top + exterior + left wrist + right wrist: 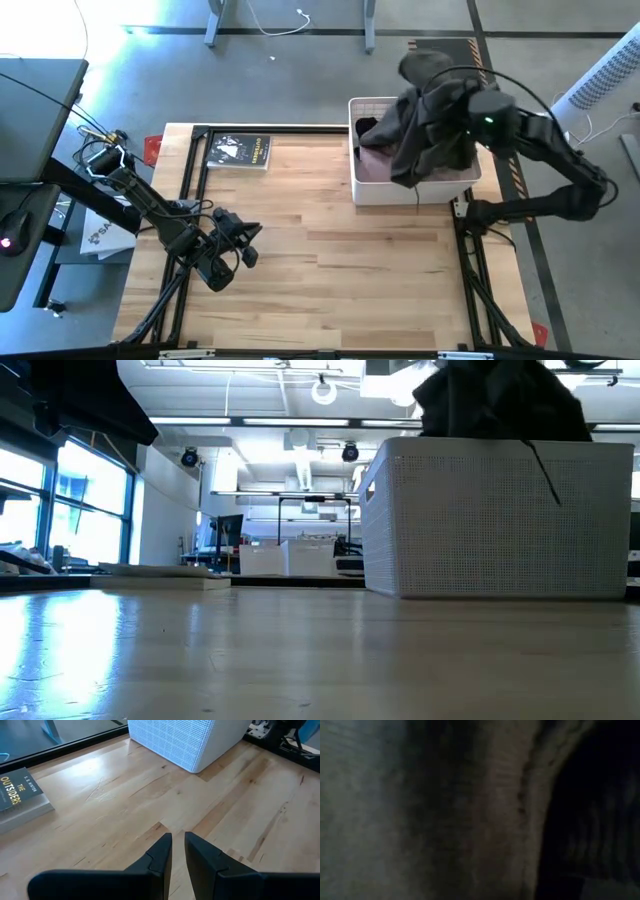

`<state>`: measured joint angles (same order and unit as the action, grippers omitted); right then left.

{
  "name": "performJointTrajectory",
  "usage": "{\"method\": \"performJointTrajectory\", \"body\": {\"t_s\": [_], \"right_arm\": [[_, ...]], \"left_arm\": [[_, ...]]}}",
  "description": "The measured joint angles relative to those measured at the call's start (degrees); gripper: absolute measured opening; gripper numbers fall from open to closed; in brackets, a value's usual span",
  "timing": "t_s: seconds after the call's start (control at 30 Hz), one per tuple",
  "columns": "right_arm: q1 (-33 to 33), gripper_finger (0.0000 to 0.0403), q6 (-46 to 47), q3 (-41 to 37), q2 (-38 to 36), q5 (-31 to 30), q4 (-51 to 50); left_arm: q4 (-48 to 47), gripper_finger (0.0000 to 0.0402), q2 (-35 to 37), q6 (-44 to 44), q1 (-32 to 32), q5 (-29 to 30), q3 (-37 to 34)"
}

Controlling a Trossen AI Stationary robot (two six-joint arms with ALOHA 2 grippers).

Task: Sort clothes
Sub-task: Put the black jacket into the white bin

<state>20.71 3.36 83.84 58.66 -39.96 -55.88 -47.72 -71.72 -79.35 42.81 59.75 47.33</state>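
Next, I drop the dark grey-olive garment from my right gripper over the pale pink and black garments in the white basket point(407, 148).
A dark grey-olive garment point(435, 120) hangs bunched over the white lattice basket point(372, 190) at the table's far right. It shows above the basket's rim in the low view point(500, 400) and fills the right wrist view point(445, 810). My right gripper point(470, 110) is above the basket, wrapped in this cloth. Dark cloth lies inside the basket. My left gripper point(250, 245) waits part open and empty over the table's left part point(178, 842). My right gripper holds the dark grey-olive garment from above the basket, but the cloth drapes over the fingers and hides the place of contact. The garment hangs slack below and around the gripper, and its lower folds point(410, 175) reach down into the basket.
A dark booklet point(240, 151) lies at the table's far left, also in the left wrist view point(20, 795). Bare wood point(330, 260) spreads between the left gripper and the basket. A black frame rail point(196, 170) runs along the table's left side.
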Motion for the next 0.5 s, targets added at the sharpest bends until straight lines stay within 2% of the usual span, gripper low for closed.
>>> {"method": "performJointTrajectory", "body": {"t_s": [0.1,0.3,0.37,0.5], "right_arm": [[5.5,0.0055,0.4,-2.5,2.9,8.3,0.1],[13.8,0.0055,-3.2,-6.8,13.4,24.2,0.2],[15.1,0.0055,-4.1,-8.4,17.2,28.1,-0.6],[16.5,0.0055,-6.3,-12.9,23.1,31.6,0.4]], "left_arm": [[0.0,0.0048,0.0,0.0,0.0,0.3,0.0],[0.1,0.0048,0.0,0.0,0.0,0.4,0.0],[0.2,0.0048,0.0,0.0,0.0,0.4,0.0],[0.2,0.0048,0.0,0.0,0.0,0.4,0.0]]}}
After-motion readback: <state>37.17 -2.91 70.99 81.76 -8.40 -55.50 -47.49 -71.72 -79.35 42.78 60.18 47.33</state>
